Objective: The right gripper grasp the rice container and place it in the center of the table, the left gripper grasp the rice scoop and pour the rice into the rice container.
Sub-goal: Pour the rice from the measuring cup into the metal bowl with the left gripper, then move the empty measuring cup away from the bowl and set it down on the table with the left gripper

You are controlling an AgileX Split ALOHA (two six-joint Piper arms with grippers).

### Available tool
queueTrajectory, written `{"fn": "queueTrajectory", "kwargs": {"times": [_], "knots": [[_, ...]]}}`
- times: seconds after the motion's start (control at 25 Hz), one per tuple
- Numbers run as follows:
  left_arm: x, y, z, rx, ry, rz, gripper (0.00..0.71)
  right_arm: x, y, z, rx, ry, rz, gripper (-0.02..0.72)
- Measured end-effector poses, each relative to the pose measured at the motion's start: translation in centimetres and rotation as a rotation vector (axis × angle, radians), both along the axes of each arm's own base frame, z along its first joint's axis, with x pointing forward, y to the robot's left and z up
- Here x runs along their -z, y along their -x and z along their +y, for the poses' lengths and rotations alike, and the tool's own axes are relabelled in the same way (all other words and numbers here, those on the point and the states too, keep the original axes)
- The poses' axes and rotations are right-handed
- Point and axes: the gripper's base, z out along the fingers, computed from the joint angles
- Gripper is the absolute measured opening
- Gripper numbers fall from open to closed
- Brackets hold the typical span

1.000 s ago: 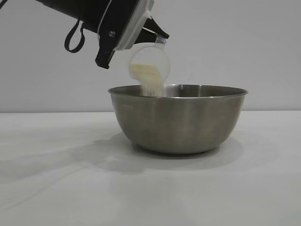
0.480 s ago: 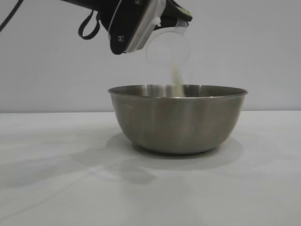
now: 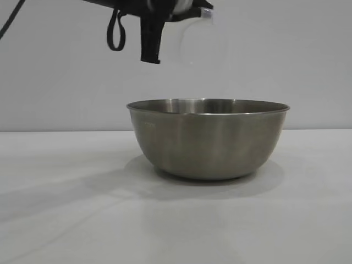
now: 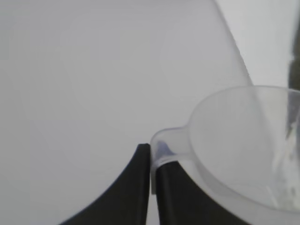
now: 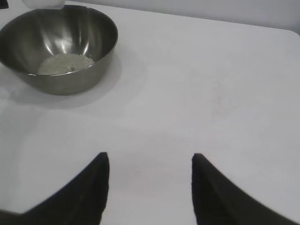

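Next, my left gripper releases the rice scoop, now high above the rice container, on the bare table on its own side of the rice container [image 3: 50, 166].
The rice container [image 3: 208, 137], a large steel bowl, stands on the white table [image 3: 66, 220]; it also shows in the right wrist view [image 5: 58, 47] with the rice [image 5: 65, 63] lying in its bottom. My left gripper [image 3: 190, 11] is high above the bowl's left part, shut on the handle of the rice scoop [image 3: 196, 43], a clear plastic cup that looks empty. In the left wrist view the gripper [image 4: 153, 159] pinches the scoop's handle, with the cup [image 4: 243, 145] beside it. My right gripper [image 5: 147, 161] is open and empty, high over bare table away from the bowl.
A plain grey wall [image 3: 297, 55] stands behind the table. A black cable loop [image 3: 115, 33] hangs under the left arm. Bare table surface lies all round the bowl [image 5: 211, 93].
The left gripper rose and moved right with the scoop. The rice stream that fell into the bowl has stopped, and the scoop now looks empty. The bowl has not moved.
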Motion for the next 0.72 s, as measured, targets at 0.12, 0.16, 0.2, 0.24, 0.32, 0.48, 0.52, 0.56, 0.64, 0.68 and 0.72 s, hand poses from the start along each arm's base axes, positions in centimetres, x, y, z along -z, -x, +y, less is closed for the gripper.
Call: {"fn": "queueTrajectory", "kwargs": {"times": [0.12,0.16,0.2,0.24,0.32,0.48,0.52,0.56,0.64,0.68,0.72], "knots": [[-0.4,-1.3,2.0,-0.143,0.383,0.280,0.000,0.0,0.0,0.0,0.000,0.000,0.000,0.330],[-0.4,-1.8,2.8,-0.183,0.496,0.350,0.000,0.0,0.0,0.0,0.000,0.000,0.000,0.330],[-0.3,-2.3,3.9,-0.223,0.583,0.400,0.000,0.0,0.0,0.0,0.000,0.000,0.000,0.330],[0.1,-2.6,5.1,-0.261,0.662,0.453,0.000,0.0,0.0,0.0,0.000,0.000,0.000,0.330],[1.2,-3.0,7.6,-0.334,0.767,0.528,0.000,0.0,0.0,0.0,0.000,0.000,0.000,0.330],[4.2,-2.2,12.7,-0.464,0.899,0.632,0.000,0.0,0.0,0.0,0.000,0.000,0.000,0.330],[4.9,-1.7,13.7,-0.481,0.913,0.640,0.000,0.0,0.0,0.0,0.000,0.000,0.000,0.330],[5.6,-1.0,14.4,-0.492,0.918,0.644,0.000,0.0,0.0,0.0,0.000,0.000,0.000,0.330],[6.6,0.3,15.4,-0.506,0.919,0.644,0.000,0.0,0.0,0.0,0.000,0.000,0.000,0.330],[7.1,1.0,15.6,-0.511,0.910,0.642,0.000,0.0,0.0,0.0,0.000,0.000,0.000,0.330],[7.5,1.7,15.8,-0.515,0.900,0.645,0.000,0.0,0.0,0.0,0.000,0.000,0.000,0.330]]}}
